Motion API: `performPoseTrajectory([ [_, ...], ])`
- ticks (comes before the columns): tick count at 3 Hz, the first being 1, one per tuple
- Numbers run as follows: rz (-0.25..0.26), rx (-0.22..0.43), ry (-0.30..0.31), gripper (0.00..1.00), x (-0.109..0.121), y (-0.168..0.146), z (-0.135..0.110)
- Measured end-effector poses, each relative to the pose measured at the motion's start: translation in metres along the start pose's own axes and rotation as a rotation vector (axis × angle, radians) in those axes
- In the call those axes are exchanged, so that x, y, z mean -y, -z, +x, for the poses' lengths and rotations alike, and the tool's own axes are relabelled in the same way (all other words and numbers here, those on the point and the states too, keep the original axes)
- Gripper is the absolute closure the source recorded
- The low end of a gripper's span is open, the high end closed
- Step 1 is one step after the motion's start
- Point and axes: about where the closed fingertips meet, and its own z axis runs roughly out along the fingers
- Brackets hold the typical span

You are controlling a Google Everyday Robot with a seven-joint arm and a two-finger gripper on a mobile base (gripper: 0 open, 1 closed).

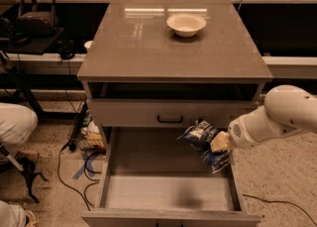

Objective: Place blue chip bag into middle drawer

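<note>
Next, I bring the blue chip bag to a place near the middle of the open drawer's pale bottom [183, 174] and let go of it there with my gripper.
The blue chip bag [204, 142] is a crinkly dark-blue foil bag with white patches. It hangs over the right rear part of the open middle drawer [168, 191], near its right wall. My gripper [216, 143] comes in from the right on a white arm [277, 117] and is shut on the blue chip bag, holding it a little above the drawer's pale floor. The drawer is pulled out fully towards the front and holds nothing else that shows.
A white bowl [186, 24] stands on the grey cabinet top [148, 47]. Above the open drawer is a closed drawer front with a black loop handle [170, 119]. Cables [79, 166] lie on the floor at left. A person's legs [15, 127] are at far left.
</note>
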Motion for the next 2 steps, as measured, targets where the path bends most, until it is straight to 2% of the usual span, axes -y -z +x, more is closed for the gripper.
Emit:
performPoseTrajectory([
  [1, 0.000, 0.000, 0.000, 1.00, 0.000, 0.000, 0.000],
  [2, -0.023, -0.016, -0.010, 1.00, 0.004, -0.018, 0.005],
])
